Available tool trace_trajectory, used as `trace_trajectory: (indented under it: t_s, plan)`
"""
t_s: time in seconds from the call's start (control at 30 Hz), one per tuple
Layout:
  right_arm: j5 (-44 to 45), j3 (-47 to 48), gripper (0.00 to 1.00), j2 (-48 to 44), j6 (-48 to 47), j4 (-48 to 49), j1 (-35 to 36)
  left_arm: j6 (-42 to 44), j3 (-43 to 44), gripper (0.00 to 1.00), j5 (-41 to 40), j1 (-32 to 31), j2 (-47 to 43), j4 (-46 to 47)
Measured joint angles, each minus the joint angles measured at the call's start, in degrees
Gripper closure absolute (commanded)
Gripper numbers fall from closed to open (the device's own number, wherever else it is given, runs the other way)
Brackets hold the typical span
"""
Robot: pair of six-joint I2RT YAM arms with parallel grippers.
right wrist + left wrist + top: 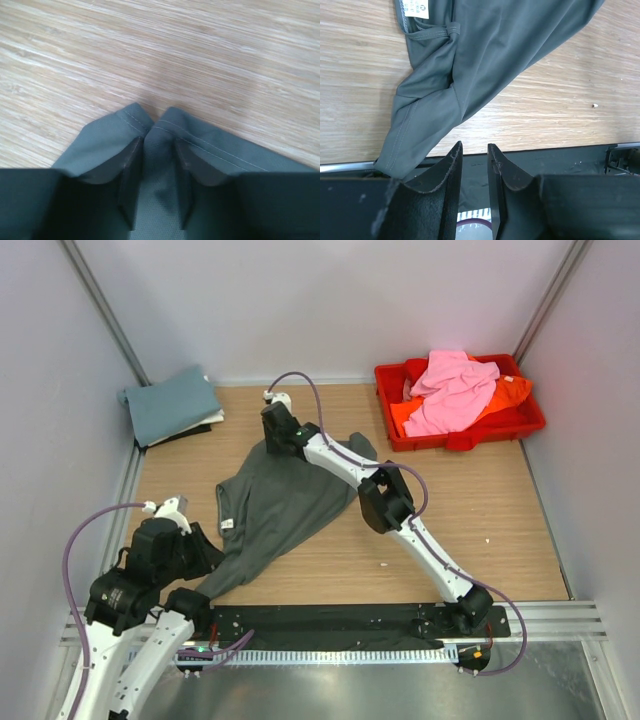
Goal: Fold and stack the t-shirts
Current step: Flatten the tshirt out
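The near corner of the dark grey t-shirt hangs over the table's edge, so the robot's right gripper should pinch its far hem (164,123) and pull it toward the red tray.
A dark grey t-shirt (290,505) lies spread and rumpled on the wooden table, left of centre. My right gripper (271,440) is at its far edge, and in the right wrist view my gripper (155,137) is shut on the shirt's stitched hem (210,145), with cloth bunched between the fingers. My left gripper (205,558) is by the shirt's near left corner. In the left wrist view my left gripper (475,147) is open with nothing between its fingers, and the shirt's corner (420,125) lies just beside the left finger. A folded dusty teal shirt (170,405) tops a small stack at the back left.
A red plastic tray (520,425) at the back right holds crumpled pink (450,390) and orange (508,392) shirts. White walls close in the table on three sides. A black base strip (340,625) runs along the near edge.
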Motion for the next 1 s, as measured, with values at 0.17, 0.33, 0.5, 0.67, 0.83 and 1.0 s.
trace_trajectory:
  t_s: [0.17,0.33,0.5,0.67,0.83,1.0]
  plan:
    - [1.6,-1.4,0.87,-0.2,-0.5,1.2,-0.1,0.0,0.0,0.73,0.0,0.7,0.0,0.0]
    - [3.1,-4.4,0.80,-1.9,-1.1,2.3,-0.1,0.0,0.0,0.73,0.0,1.1,0.0,0.0]
    - [4.5,-9.4,0.68,-5.6,-2.7,2.1,-0.1,0.0,0.0,0.73,0.0,1.8,-0.1,0.0]
    - [4.7,-12.8,0.74,-8.8,-3.3,2.3,-0.3,0.0,0.0,0.73,0.1,2.5,-0.3,0.0]
    - [4.5,-14.3,0.88,-9.8,-3.4,2.6,-0.5,0.0,0.0,0.73,0.4,2.9,-0.3,0.1]
    - [3.5,-14.9,0.95,-9.8,-3.1,2.6,-0.7,0.0,0.0,0.73,0.5,3.1,-0.3,0.1]
